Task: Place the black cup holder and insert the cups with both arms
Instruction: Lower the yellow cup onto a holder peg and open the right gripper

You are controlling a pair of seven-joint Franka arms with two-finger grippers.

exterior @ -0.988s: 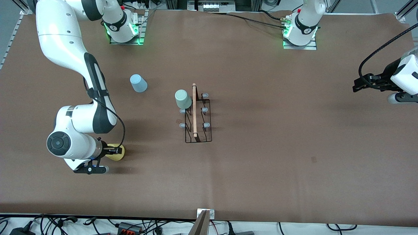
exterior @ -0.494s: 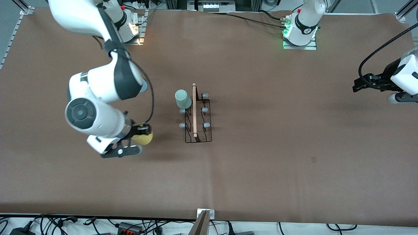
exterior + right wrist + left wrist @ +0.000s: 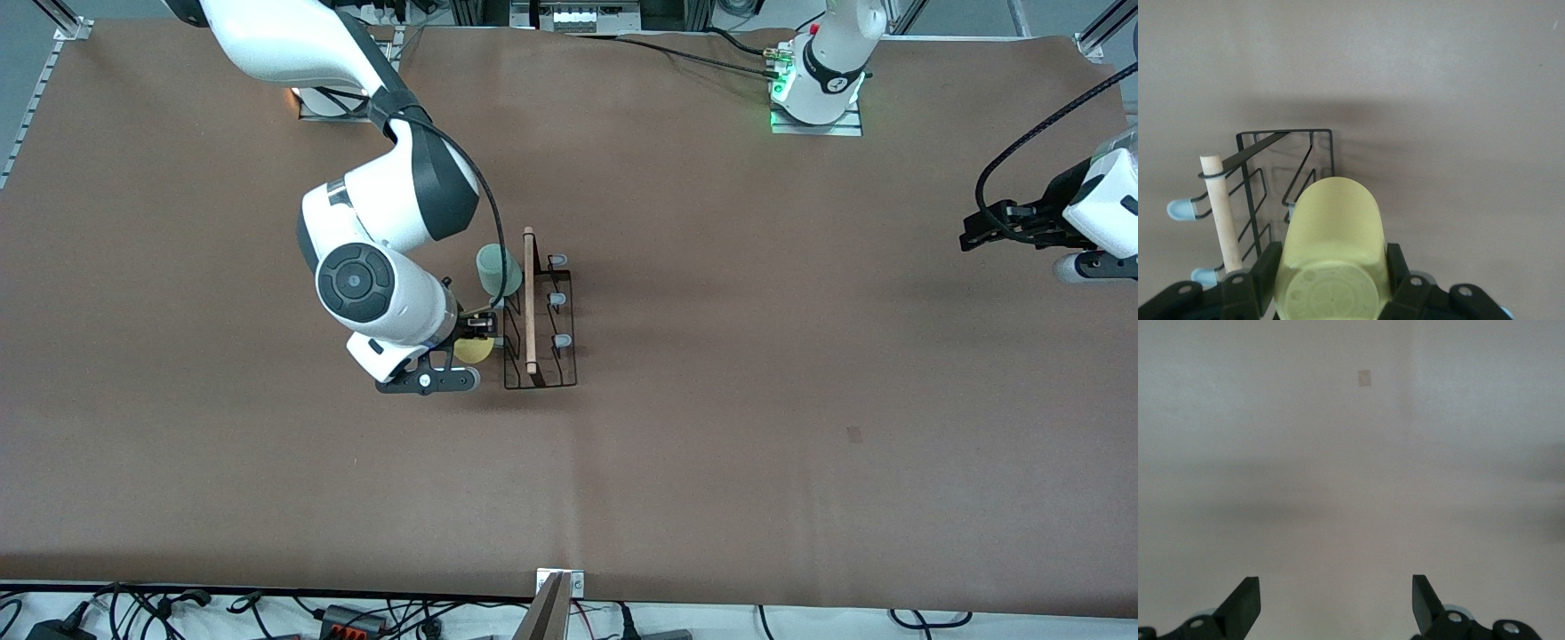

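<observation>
The robot's right gripper will set the yellow cup down on the cup holder's peg [image 3: 503,347] [image 3: 1293,209] nearest the front camera, on the mint green cup's side.
The black cup holder [image 3: 540,322] stands mid-table, with its pale wooden rod [image 3: 530,302] along the top. A mint green cup [image 3: 496,269] sits on a prong at the end farthest from the front camera. My right gripper [image 3: 478,340] is shut on the yellow cup [image 3: 471,350] and holds it upside down, against the rack's side toward the right arm's end. In the right wrist view the yellow cup [image 3: 1333,247] sits between the fingers [image 3: 1251,280], with the rack [image 3: 1286,137] just ahead. The light blue cup is hidden by the right arm. My left gripper [image 3: 973,233] waits open and empty at the left arm's end, and also shows in the left wrist view [image 3: 1335,607].
The brown table mat [image 3: 756,400] carries a small dark mark [image 3: 854,434]. A metal bracket [image 3: 558,582] and cables lie at the table edge nearest the front camera. The right arm's elbow [image 3: 356,280] hangs over the table beside the rack.
My right arm has carried the yellow cup from the right arm's end of the table to the rack's side. It now covers the light blue cup. The left arm has not moved.
</observation>
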